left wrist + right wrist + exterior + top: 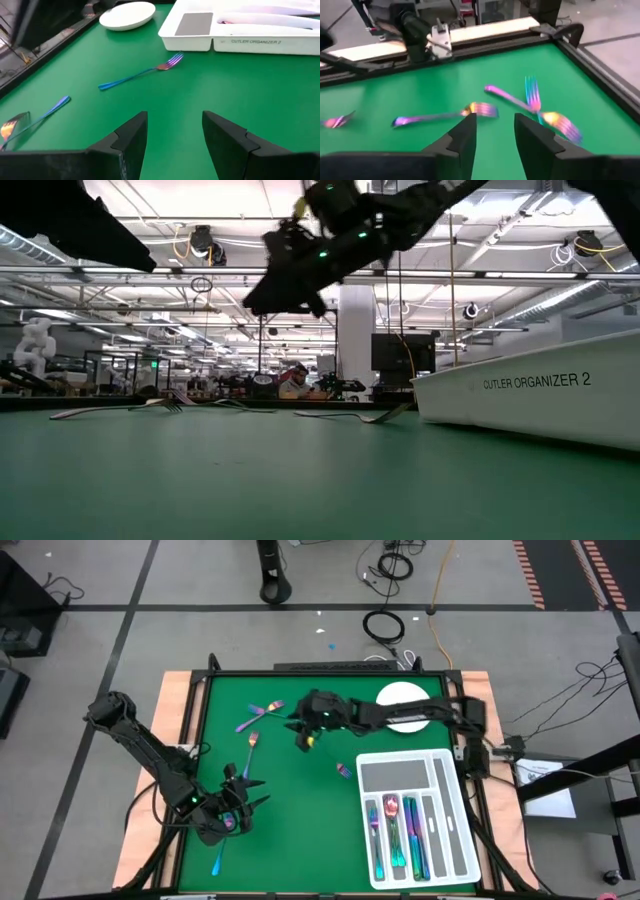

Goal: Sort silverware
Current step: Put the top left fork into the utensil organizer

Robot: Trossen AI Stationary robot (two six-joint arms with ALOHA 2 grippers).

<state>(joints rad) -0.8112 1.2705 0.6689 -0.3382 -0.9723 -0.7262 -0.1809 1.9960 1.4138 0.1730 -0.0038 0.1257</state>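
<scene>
Next, I close my right gripper on the blue handle (275, 715) of the upper crossed fork, just past the spot where it lies over the purple-handled fork.
Loose iridescent silverware lies flat on the green table: crossed forks (270, 710) at the far left, a fork (252, 748) nearer the middle, another fork (145, 72) beside the tray, and a blue-handled piece (218, 860) near the front edge. My right gripper (495, 132) hovers open above the far-left cluster (300, 735), touching nothing; one fork (445, 116) lies just ahead of its fingers. My left gripper (174, 135) stands open over bare table at the near left (240, 808).
A white compartmented tray (455, 840) at the near right holds several sorted pieces (395, 830). A round white plate (405, 698) sits at the far right, partly under my right arm. A raised dark rim (570, 30) borders the table. Bare green surface lies in the middle.
</scene>
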